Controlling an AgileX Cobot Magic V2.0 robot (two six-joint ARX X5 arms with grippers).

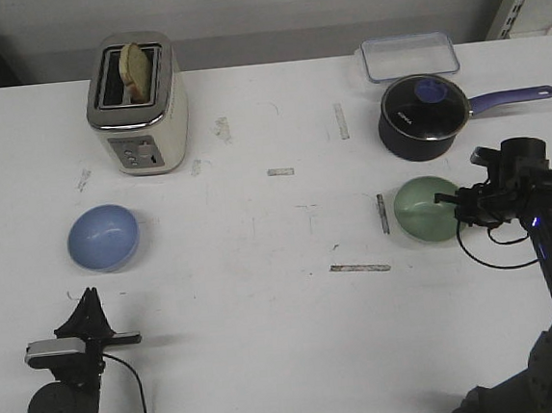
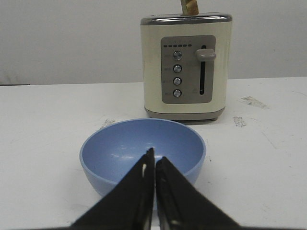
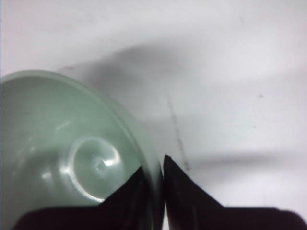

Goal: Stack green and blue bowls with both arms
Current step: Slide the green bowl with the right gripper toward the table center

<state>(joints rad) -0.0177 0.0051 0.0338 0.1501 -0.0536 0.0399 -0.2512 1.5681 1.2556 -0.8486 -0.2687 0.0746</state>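
Note:
Next, I set the green bowl, which still stands on the table, down with my right gripper on the middle of the table (image 1: 282, 237), in front of the short tape mark.
The blue bowl (image 1: 103, 237) sits upright on the table at the left; in the left wrist view the blue bowl (image 2: 120, 148) is just beyond my fingertips. My left gripper (image 1: 89, 298) is shut and empty, a little nearer than the bowl, not touching it. The green bowl (image 1: 424, 211) stands at the right. My right gripper (image 1: 450, 201) is shut on its right rim, one finger inside and one outside, as the right wrist view shows on the green bowl (image 3: 72, 153).
A cream toaster (image 1: 137, 105) with toast stands at the back left. A dark saucepan (image 1: 425, 116) with a purple handle and a clear lidded container (image 1: 409, 57) are at the back right, close behind the green bowl. Tape marks dot the table.

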